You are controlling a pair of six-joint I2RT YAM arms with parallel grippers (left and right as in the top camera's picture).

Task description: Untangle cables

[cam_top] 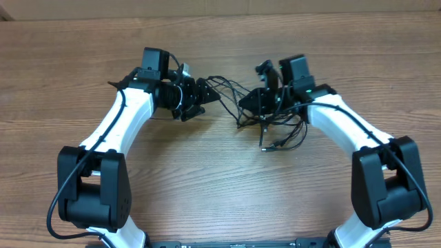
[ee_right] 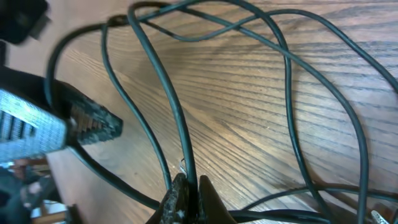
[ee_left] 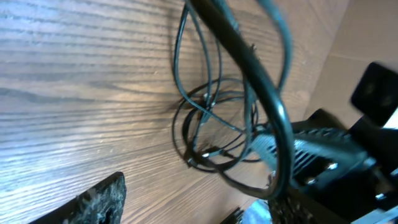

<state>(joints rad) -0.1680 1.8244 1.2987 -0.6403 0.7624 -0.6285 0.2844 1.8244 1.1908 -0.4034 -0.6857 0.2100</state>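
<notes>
Next, my left gripper pinches the arching thick piece of cable (ee_left: 272, 93) to hold the tangle in place, as it is open and my right gripper is on one strand of cable in the tangle.
The cables (cam_top: 279, 124) are thin black cords lying in a tangle on the wooden table between the two grippers. Loose strands arch from the tangle toward my left gripper (cam_top: 207, 96). In the left wrist view the tangle (ee_left: 211, 130) lies ahead. One thick strand (ee_left: 249, 68) runs down past the right-hand finger. My left gripper (ee_left: 199, 202) stands open, with a cable strand between its fingers. My right gripper (ee_right: 191, 183) is shut on one cable strand (ee_right: 177, 118), which rises straight from between its tips. In the overhead view the right gripper (cam_top: 253, 102) sits at the tangle's left edge.
The wooden table (cam_top: 220, 179) spreads all round the tangle. Both white arms reach in from bases at the near edge (cam_top: 89, 186) (cam_top: 386, 179). A pale strip (cam_top: 220, 5) runs along the far edge. The left gripper's finger (ee_right: 93, 124) shows in the right wrist view.
</notes>
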